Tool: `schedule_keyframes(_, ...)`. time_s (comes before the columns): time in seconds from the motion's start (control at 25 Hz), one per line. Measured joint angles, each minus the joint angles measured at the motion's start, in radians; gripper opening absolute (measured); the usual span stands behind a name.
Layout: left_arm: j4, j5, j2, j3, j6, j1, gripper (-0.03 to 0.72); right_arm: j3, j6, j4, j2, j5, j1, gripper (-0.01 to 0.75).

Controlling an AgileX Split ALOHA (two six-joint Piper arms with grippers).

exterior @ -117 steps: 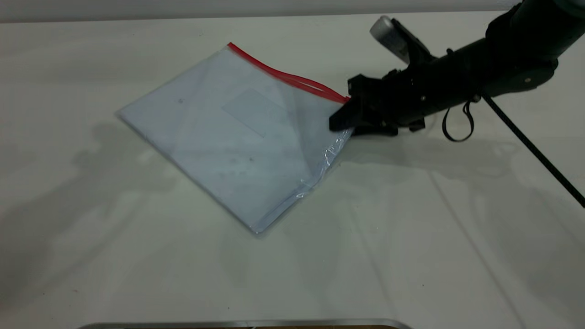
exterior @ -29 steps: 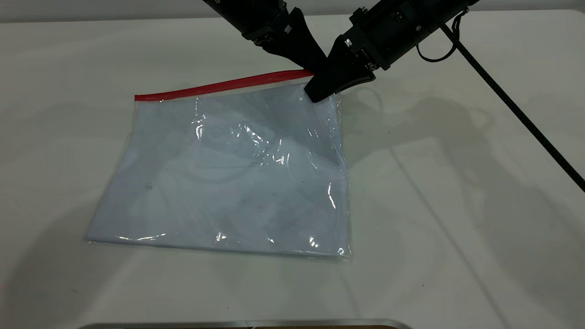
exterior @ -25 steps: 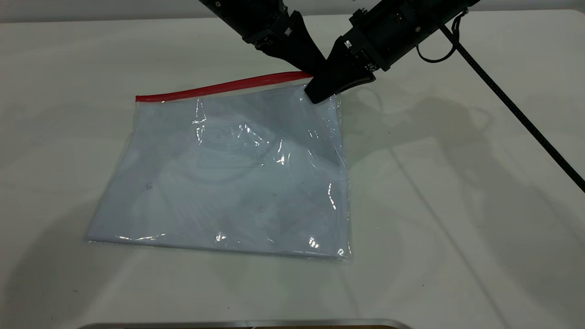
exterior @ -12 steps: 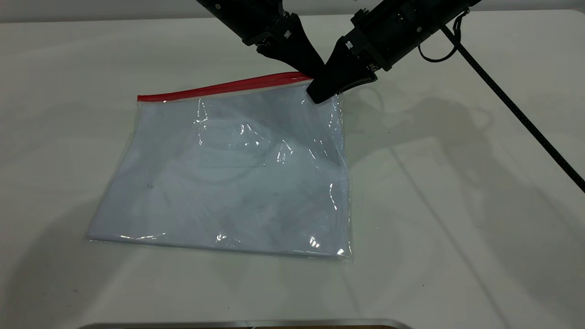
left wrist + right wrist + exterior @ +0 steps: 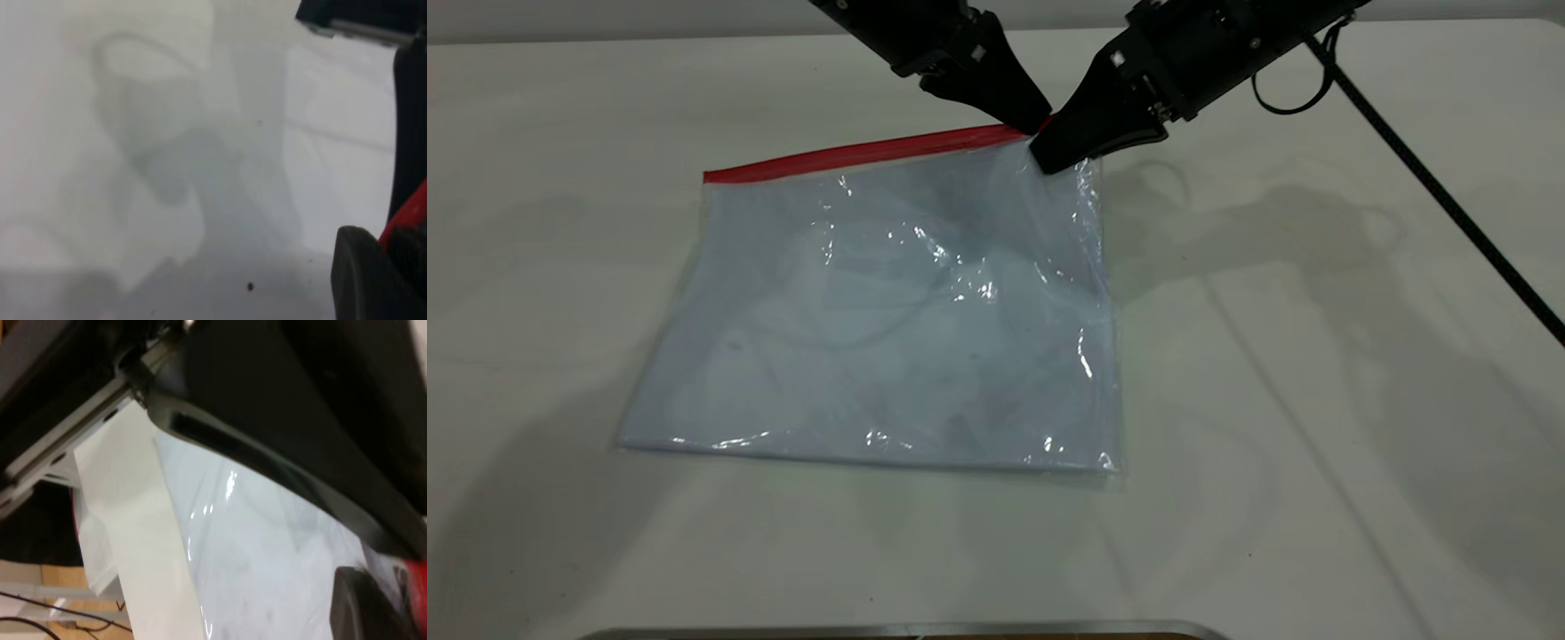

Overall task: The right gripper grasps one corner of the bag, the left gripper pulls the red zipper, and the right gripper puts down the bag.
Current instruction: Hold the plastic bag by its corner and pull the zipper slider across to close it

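My left gripper is going to let go of the red zipper, now along the bag's far edge, near the bag's far corner (image 5: 786, 185), which is opposite the corner in my right gripper.
The bag (image 5: 889, 311) is a clear pouch with white paper inside, lying on the white table. The red zipper (image 5: 854, 153) runs along its far edge. My right gripper (image 5: 1051, 158) is shut on the bag's far right corner and holds it slightly raised; the corner itself is covered by the fingers. In the right wrist view the bag (image 5: 267, 553) hangs below the fingertips (image 5: 360, 607). My left gripper (image 5: 1032, 123) comes in from the back, its tip on the zipper's right end beside the right gripper. In the left wrist view the red zipper (image 5: 408, 217) sits pinched against a finger (image 5: 360, 280).
The right arm's black cable (image 5: 1449, 204) slants across the table's right side. A metal edge (image 5: 907, 629) runs along the near border. Bare table (image 5: 1316, 444) surrounds the bag to the left, right and front.
The bag has turned since the oldest frame and the left arm has arrived at the zipper. Over the last second both grippers and the held corner have shifted slightly back, dragging the bag.
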Motion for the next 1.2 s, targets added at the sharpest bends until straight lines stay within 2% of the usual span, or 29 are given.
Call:
schedule_keyframes(0.92,0.127,-0.058,0.001,0.000,0.007,0.118,0.090,0.000,-0.009,0.053,0.000,0.038,-0.088,0.033)
schedule_keyframes(1.2,0.259,-0.062,0.001,0.000,-0.085,0.189,0.090,0.000,-0.009,0.058,0.000,0.040,-0.101,0.033)
